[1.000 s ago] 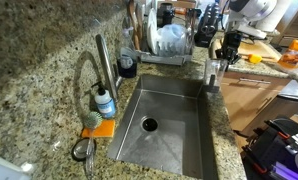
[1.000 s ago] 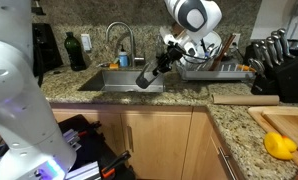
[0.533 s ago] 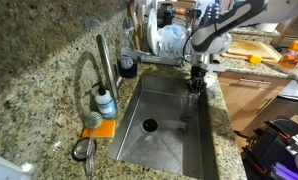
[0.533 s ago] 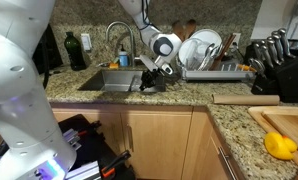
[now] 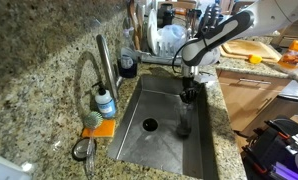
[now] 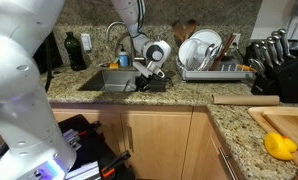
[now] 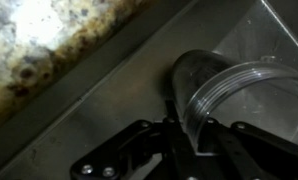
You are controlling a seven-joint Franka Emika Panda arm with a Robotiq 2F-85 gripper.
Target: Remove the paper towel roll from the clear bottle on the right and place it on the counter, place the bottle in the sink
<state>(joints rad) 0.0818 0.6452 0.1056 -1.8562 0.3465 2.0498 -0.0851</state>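
I should open my gripper to let go of the clear cup point(image 5: 182, 121) on the bottom of the sink, between the drain and the basin's near side.
My gripper point(image 5: 188, 98) is shut on the clear cup and holds it down inside the sink point(image 5: 154, 145), near the basin's right wall. In the wrist view the fingers point(image 7: 211, 140) pinch the wall of the cup point(image 7: 229, 95) at its open round mouth, with the steel sink point(image 7: 109, 110) wall behind it and the granite counter point(image 7: 39, 40) above. From the front, my gripper point(image 6: 147, 82) dips behind the sink's front rim and the cup is partly visible beside the fingers. I cannot make out the paper towel roll in any view.
A faucet point(image 5: 104, 60) and a small blue-labelled bottle point(image 5: 106, 103) stand left of the basin, with an orange sponge point(image 5: 99, 127) beside them. A dish rack point(image 5: 164, 45) with plates sits behind. A tan cylinder point(image 6: 244, 98), knife block point(image 6: 274, 65) and rubber duck point(image 6: 280, 146) are on the counter.
The arm has swung from above the counter at the right over to the sink and lowered the cup down into the basin. The grip has stayed shut.
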